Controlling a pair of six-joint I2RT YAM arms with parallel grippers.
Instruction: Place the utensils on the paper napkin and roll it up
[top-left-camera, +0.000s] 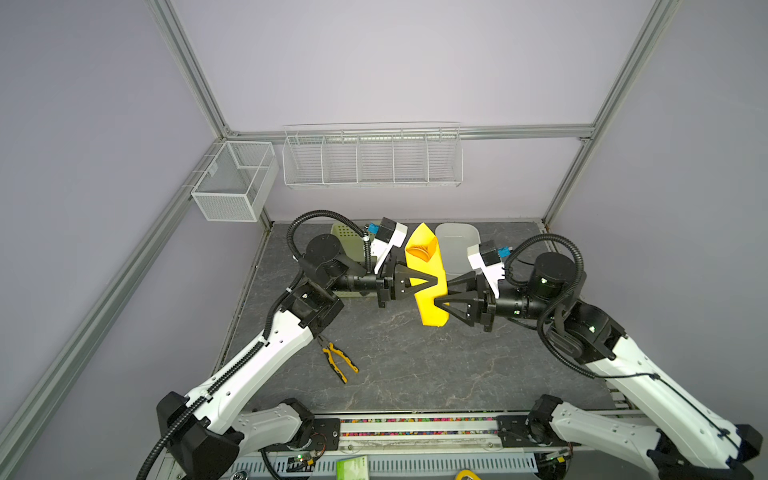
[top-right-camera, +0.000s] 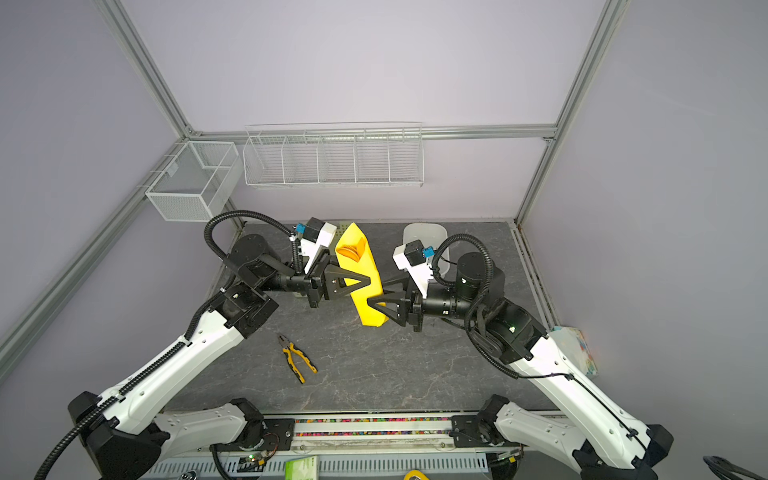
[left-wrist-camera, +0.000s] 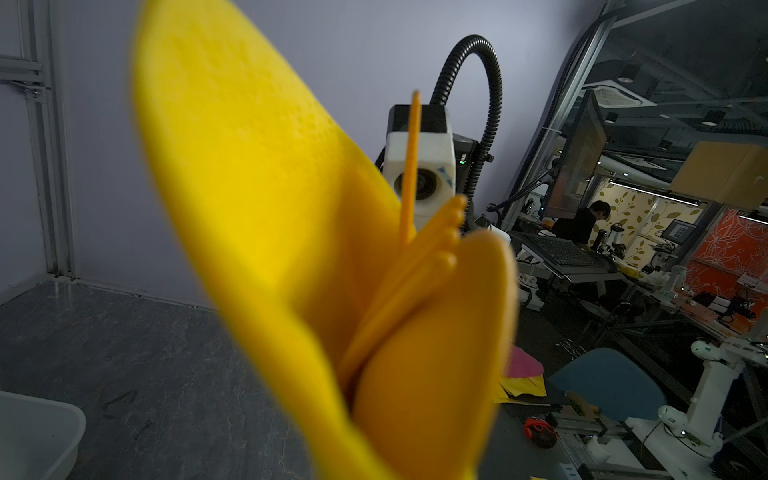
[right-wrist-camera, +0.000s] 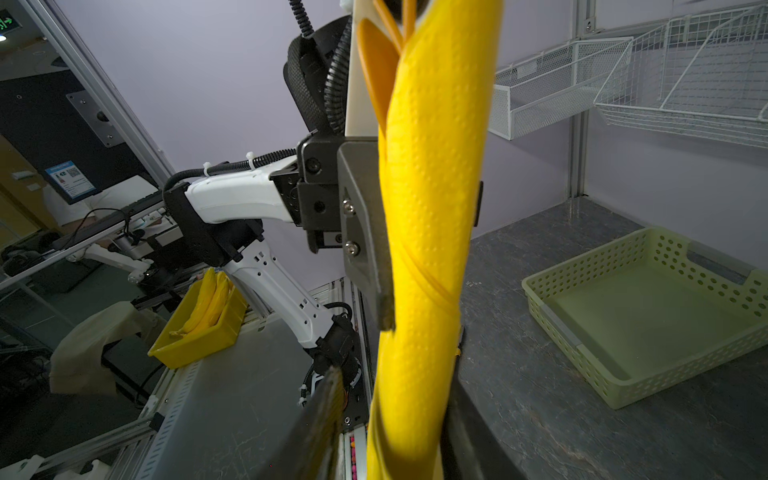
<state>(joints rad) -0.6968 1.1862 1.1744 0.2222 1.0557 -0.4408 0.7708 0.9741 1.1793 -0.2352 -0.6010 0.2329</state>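
Note:
The napkin roll slants, with my left gripper reaching far across its middle, so my right gripper will steady the roll while my left gripper retakes its edge (top-left-camera: 418, 301).
The yellow paper napkin (top-left-camera: 428, 291) (top-right-camera: 368, 286) is rolled into a long tube and held off the table, tilted, in both top views. The orange utensils (top-left-camera: 419, 251) (top-right-camera: 351, 251) stick out of its open far end. In the left wrist view a spoon bowl (left-wrist-camera: 432, 353) and fork tines (left-wrist-camera: 449, 232) show there. My left gripper (top-left-camera: 436, 279) (top-right-camera: 370, 280) is shut on the roll's middle; the napkin hides its jaws in its own wrist view. My right gripper (top-left-camera: 440, 293) (right-wrist-camera: 395, 424) straddles the roll lower down, one finger (right-wrist-camera: 465, 415) against it, the other finger (right-wrist-camera: 324, 415) standing apart.
Yellow-and-black pliers (top-left-camera: 338, 359) (top-right-camera: 297, 361) lie on the table's front left. A pale green perforated basket (right-wrist-camera: 582, 357) sits at the back left and a white tub (top-left-camera: 461, 257) at the back right. Wire baskets (top-left-camera: 372, 158) hang on the rear wall.

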